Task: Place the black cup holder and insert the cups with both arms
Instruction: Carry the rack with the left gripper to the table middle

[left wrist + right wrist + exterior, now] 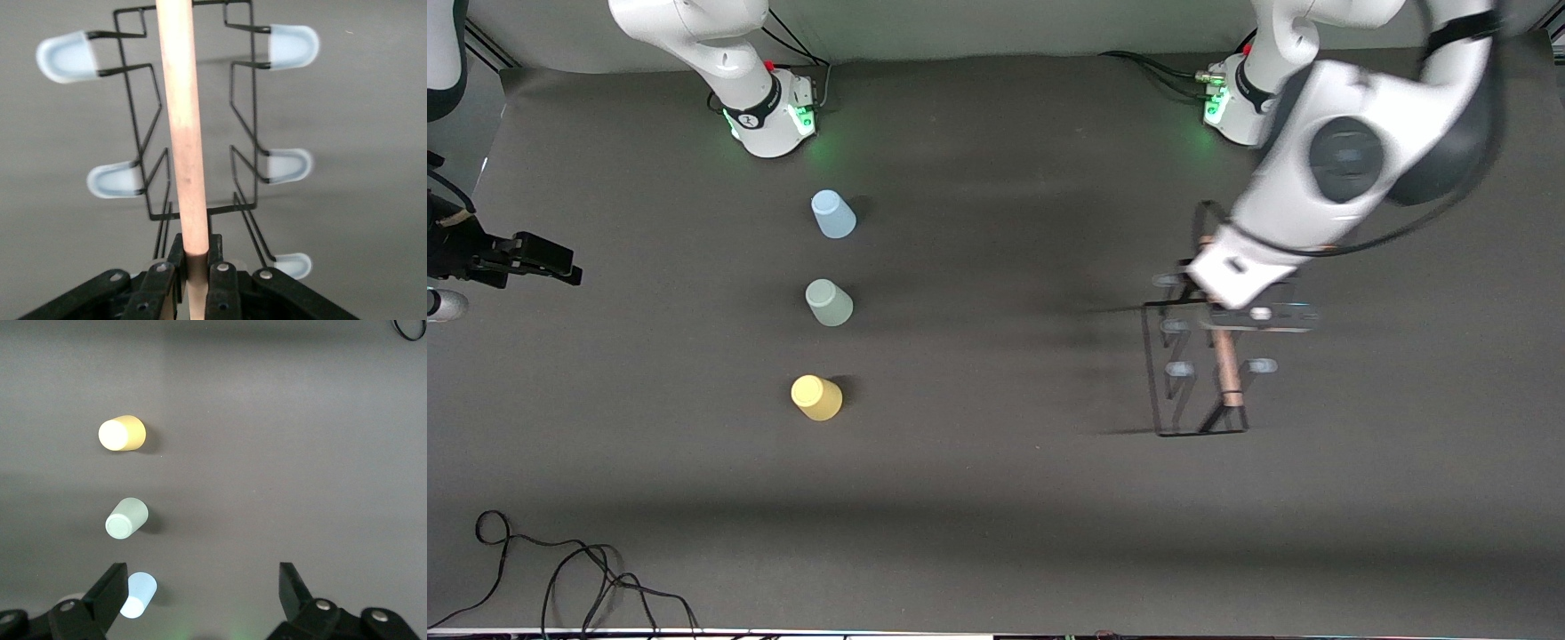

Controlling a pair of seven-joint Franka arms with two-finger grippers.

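The robot's left gripper should set the black cup holder down on the mat (958,329) next to the pale green cup, toward the middle of the table.
My left gripper (1221,313) (195,267) is shut on the light wooden rod handle (183,120) of the black cup holder (1228,373), at the left arm's end of the table. The wire frame and pale-tipped pegs (65,56) spread out below the rod. The base hangs well clear of the table. Three cups stand in a row toward the right arm's end: light blue (833,214) (138,595), pale green (830,302) (126,518), and yellow (816,397) (122,433) nearest the front camera. My right gripper (202,580) hangs open and empty.
My black right gripper juts in at the table edge at the right arm's end. A loose black cable (560,578) lies near the front edge. The two lit arm bases (774,116) (1232,107) stand along the back. Dark mat (1005,356) separates cups and cup holder.
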